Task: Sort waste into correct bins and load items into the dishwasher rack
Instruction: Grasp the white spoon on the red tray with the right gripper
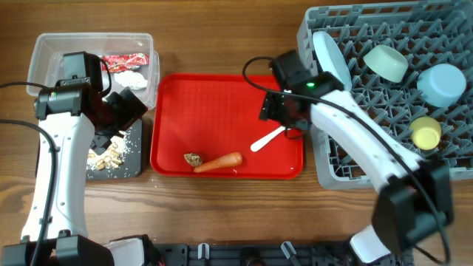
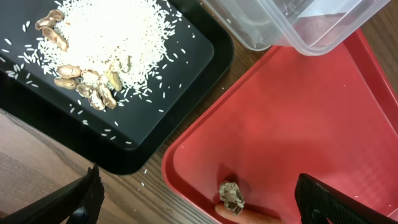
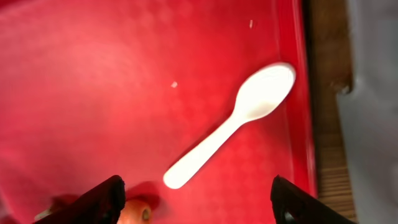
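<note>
The robot's right gripper needs to next go down to the middle of the handle (image 1: 271, 137) (image 3: 211, 144) on the white spoon and close there.
The white spoon (image 1: 266, 139) lies on the red tray (image 1: 222, 103), with an orange carrot (image 1: 219, 162) and a small brown scrap (image 1: 194, 159) near the tray's front edge. My right gripper (image 1: 284, 107) is open above the spoon (image 3: 233, 124); its fingers (image 3: 196, 202) straddle the handle end, and the carrot tip (image 3: 134, 213) shows. My left gripper (image 1: 122, 111) is open and empty (image 2: 199, 202) over the black tray. The black tray (image 1: 137, 159) holds rice (image 2: 112, 31) and brown scraps (image 2: 87, 81). The clear tub (image 1: 44, 52) holds the red wrapper (image 1: 124, 60) and tissue (image 1: 129, 77).
The grey rack (image 1: 369, 44) at the right holds the plate (image 1: 330, 59) upright, two bowls (image 1: 386, 62) (image 1: 442, 83) and the yellow cup (image 1: 426, 133). Its wall (image 3: 373, 93) stands just right of the red tray. Loose rice grains lie on the wood by the black tray.
</note>
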Controlling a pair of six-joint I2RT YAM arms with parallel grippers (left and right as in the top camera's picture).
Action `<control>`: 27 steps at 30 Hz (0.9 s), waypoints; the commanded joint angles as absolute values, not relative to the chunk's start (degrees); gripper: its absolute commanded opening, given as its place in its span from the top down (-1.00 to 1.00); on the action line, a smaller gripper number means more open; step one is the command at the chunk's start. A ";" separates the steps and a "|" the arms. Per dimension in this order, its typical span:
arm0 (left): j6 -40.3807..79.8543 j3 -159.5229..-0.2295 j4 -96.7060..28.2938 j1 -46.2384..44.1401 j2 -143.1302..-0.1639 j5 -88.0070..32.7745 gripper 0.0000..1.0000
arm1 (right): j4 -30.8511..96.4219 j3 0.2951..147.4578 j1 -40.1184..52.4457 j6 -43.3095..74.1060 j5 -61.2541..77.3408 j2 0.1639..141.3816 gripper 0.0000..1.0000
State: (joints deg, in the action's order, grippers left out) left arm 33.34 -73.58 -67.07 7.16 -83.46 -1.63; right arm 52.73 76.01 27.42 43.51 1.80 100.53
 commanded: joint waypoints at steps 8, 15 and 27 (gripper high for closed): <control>33.45 -73.08 -67.11 7.35 -83.26 -2.11 -1.00 | 50.41 76.05 29.12 50.43 3.18 113.45 -0.56; 33.45 -73.08 -67.11 7.35 -83.26 -2.11 -1.00 | 50.04 76.05 29.12 51.18 1.56 115.20 -0.50; 33.45 -73.08 -67.13 7.35 -83.26 -2.11 -1.00 | 50.04 76.03 29.12 51.03 0.40 115.20 0.68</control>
